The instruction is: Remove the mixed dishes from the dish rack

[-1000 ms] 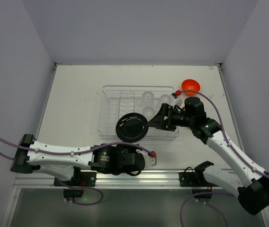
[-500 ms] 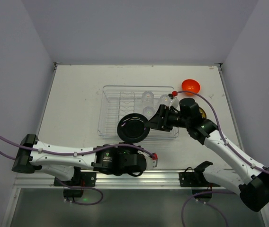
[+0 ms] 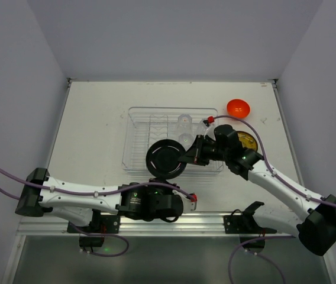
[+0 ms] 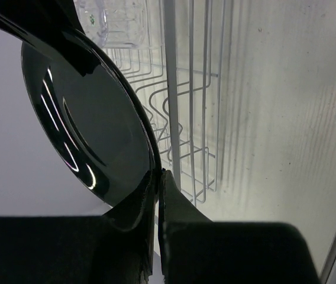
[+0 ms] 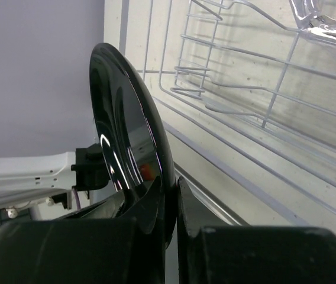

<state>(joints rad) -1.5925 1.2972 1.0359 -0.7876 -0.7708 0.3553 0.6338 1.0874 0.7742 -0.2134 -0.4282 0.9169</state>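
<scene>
I need to use my right gripper to set the black plate, now held about flat above the rack's near side, down on top of the gold-patterned plate (image 3: 240, 145) beside the dish rack.
A black round plate (image 3: 165, 160) is held about flat above the near wall of the white wire dish rack (image 3: 141, 127). Both grippers pinch it. My left gripper (image 3: 163, 177) is shut on its near rim, and in the left wrist view the fingertips (image 4: 156, 177) close on the black plate (image 4: 91, 118). My right gripper (image 3: 185, 158) is shut on its right rim, and its own view shows the black plate (image 5: 126, 136) held the same way. Clear tumblers (image 3: 184, 122) stand in the rack. An orange-red bowl (image 3: 238, 107) and a yellow-green plate (image 3: 248, 142) lie on the table to the right.
The rack's wire dividers (image 4: 186, 118) run close behind the plate. My right forearm (image 3: 274, 177) reaches over the table beside the yellow-green plate. White walls close in the table on three sides.
My right gripper has moved left to the plate's right rim and shut on it. The left gripper has stayed shut on the plate, which shifted only slightly.
</scene>
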